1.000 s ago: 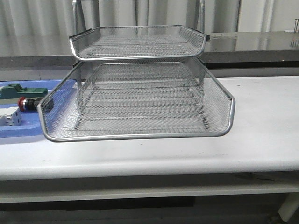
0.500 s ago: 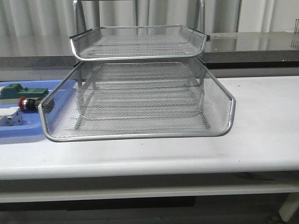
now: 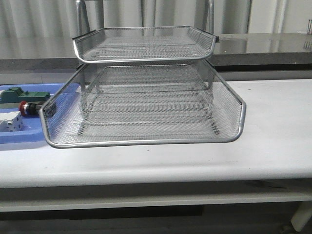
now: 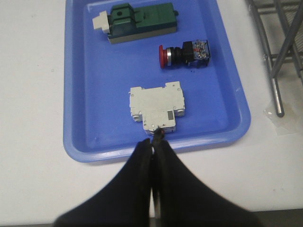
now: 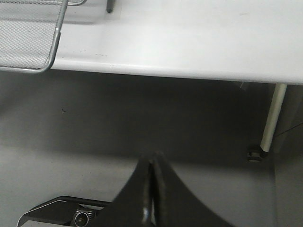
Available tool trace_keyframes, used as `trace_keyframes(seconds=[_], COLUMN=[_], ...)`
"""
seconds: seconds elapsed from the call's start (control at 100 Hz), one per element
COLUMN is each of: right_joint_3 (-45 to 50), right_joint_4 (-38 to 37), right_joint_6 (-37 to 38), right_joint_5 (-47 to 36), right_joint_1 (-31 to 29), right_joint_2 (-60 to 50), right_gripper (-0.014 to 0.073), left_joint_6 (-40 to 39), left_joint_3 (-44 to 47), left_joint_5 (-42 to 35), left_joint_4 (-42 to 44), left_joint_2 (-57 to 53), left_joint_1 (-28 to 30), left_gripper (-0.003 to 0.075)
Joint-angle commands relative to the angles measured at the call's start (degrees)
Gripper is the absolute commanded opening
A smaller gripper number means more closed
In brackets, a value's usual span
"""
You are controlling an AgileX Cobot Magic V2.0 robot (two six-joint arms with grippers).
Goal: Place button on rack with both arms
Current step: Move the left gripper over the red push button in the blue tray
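Observation:
I need to next move my left gripper to the button's black middle [image 3: 32, 108] [image 4: 177, 56], which sits between its red head and its rear block, and close it there.
The button [image 4: 183, 53], with a red mushroom head, black middle and grey rear block, lies on its side in the blue tray [image 4: 85, 118]; its red head also peeks out at the far left of the front view [image 3: 24, 107]. The silver wire-mesh rack [image 3: 146, 105] stands in the middle of the white table, nothing on its tiers. My left gripper [image 4: 154, 142] hovers shut over the tray's near edge, just short of the white block [image 4: 156, 106], holding nothing. My right gripper [image 5: 152, 163] is shut and empty, above table height off the table's front edge. Neither arm shows in the front view.
A green block [image 4: 139, 21] lies beyond the button in the tray. The rack's legs [image 4: 274, 56] stand just beside the tray. A table leg with a caster [image 5: 269, 123] and a dark base with a camera lens [image 5: 80, 218] show in the right wrist view.

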Motion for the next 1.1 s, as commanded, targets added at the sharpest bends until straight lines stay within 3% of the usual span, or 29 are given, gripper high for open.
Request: trace_keyframes(seconds=[0.0, 0.2, 0.27, 0.36, 0.51, 0.58, 0.81, 1.09], right_joint_3=[-1.37, -1.37, -1.37, -1.37, -1.37, -1.37, -1.37, -1.37], right_joint_4=[-0.51, -0.51, -0.51, -0.51, -0.46, -0.46, -0.46, -0.46], right_joint_6=[-0.05, -0.05, -0.05, -0.05, -0.05, -0.05, -0.05, -0.05], right_joint_5=[-2.98, -2.98, -2.98, -2.98, -2.98, -2.98, -2.98, -2.98], right_joint_1=[-0.17, -0.17, -0.17, -0.17, -0.17, -0.17, -0.17, -0.17], right_joint_2=[0.22, 0.22, 0.22, 0.22, 0.22, 0.22, 0.22, 0.22], right_gripper=[-0.0070, -0.0070, -0.0070, -0.0070, -0.0070, -0.0070, -0.0070, -0.0070], left_joint_6=[1.49, 5.12, 5.12, 7.54, 8.28, 8.28, 8.03, 20.88], left_joint_3=[-4.37, -7.16, -7.16, -7.16, -7.16, -7.16, -7.16, -7.16], left_joint_5=[-0.48, 2.94, 2.94, 3.14, 3.30, 3.30, 2.27, -7.24], left_joint_4=[0.19, 0.19, 0.19, 0.19, 0.19, 0.19, -3.97, -3.97], left_joint_2=[2.02, 6.47, 6.60, 6.60, 6.60, 6.60, 6.60, 6.70], left_joint_1=[0.08, -0.11, -0.11, -0.11, -0.11, -0.11, -0.11, -0.11], left_gripper=[-0.0020, -0.0015, 0.0029, 0.0150, 0.0449, 0.0525, 0.0531, 0.0531])
